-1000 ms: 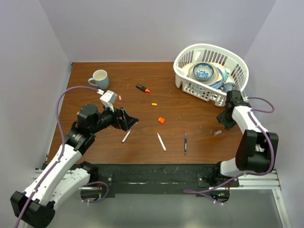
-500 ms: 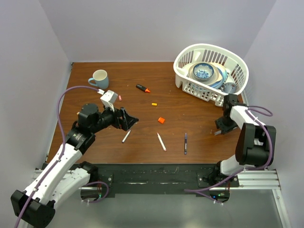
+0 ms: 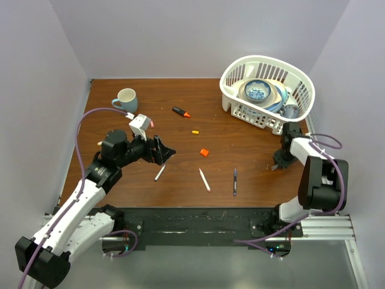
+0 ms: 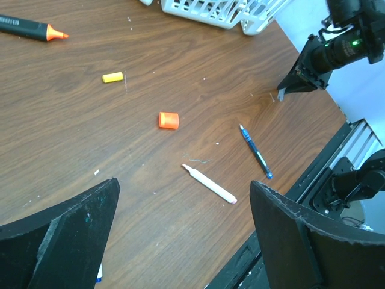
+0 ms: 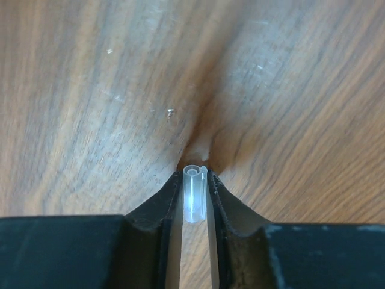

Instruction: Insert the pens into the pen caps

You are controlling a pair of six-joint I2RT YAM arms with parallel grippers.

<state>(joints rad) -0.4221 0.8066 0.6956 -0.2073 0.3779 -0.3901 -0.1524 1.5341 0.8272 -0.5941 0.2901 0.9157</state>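
Note:
My left gripper will close on the middle of the dark blue pen's body (image 3: pixel 234 185) (image 4: pixel 258 156), so that the pen's tip stays free for the clear pen cap.
My right gripper (image 3: pixel 277 164) is low on the table near the right edge and shut on a small clear pen cap (image 5: pixel 195 194), held between its fingertips (image 5: pixel 171 191). It also shows in the left wrist view (image 4: pixel 290 86). My left gripper (image 3: pixel 163 150) is open and empty above the table, left of centre. Between its jaws I see a white pen (image 4: pixel 209 183), a dark blue pen (image 4: pixel 255 152), an orange cap (image 4: pixel 169 120) and a yellow cap (image 4: pixel 112 77). Another white pen (image 3: pixel 159 173) lies just below the left gripper. A black marker with an orange tip (image 3: pixel 180 112) lies further back.
A white basket (image 3: pixel 240 108) with bowls stands at the back right, close behind the right arm. A light blue mug (image 3: pixel 126 100) stands at the back left. A tiny pink piece (image 3: pixel 151 123) lies by the left wrist. The table's near edge (image 4: pixel 283 211) is close to the pens.
My right gripper has come down and forward onto the clear cap, which lay on the table, and closed on it. The left arm has hardly moved.

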